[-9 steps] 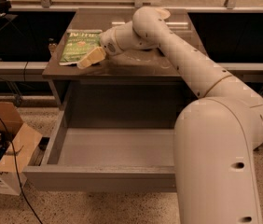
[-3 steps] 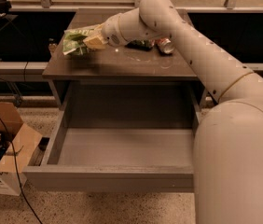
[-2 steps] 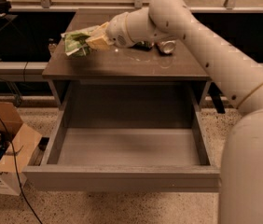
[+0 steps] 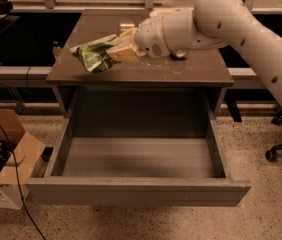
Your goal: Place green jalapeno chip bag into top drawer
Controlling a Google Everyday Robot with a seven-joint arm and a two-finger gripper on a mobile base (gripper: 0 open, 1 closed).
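Observation:
The robot's gripper will release the green jalapeno chip bag, still hanging over the brown cabinet top, on the middle of the open top drawer's bottom [image 4: 143, 143].
The green jalapeno chip bag [image 4: 94, 54] is crumpled and held in the air just above the left part of the brown cabinet top [image 4: 191, 69]. My gripper [image 4: 116, 49] is shut on the bag's right end, its tan fingers [image 4: 123, 53] pinching the foil. The white arm comes in from the upper right. The top drawer [image 4: 136, 191] is pulled wide open below the cabinet top, with nothing in it. The bag hangs behind the drawer's back edge, over the cabinet top rather than over the drawer.
A small dark object [image 4: 180, 54] lies on the cabinet top behind my wrist. A cardboard box [image 4: 1, 169] with contents stands on the floor at left, with cables beside it. An office chair base [image 4: 281, 144] is at right. A dark shelf runs behind the cabinet.
The bag lay flat on the cabinet top; my gripper has closed on it and lifted it, crumpling it. The bag and gripper have come forward and slightly right toward the drawer.

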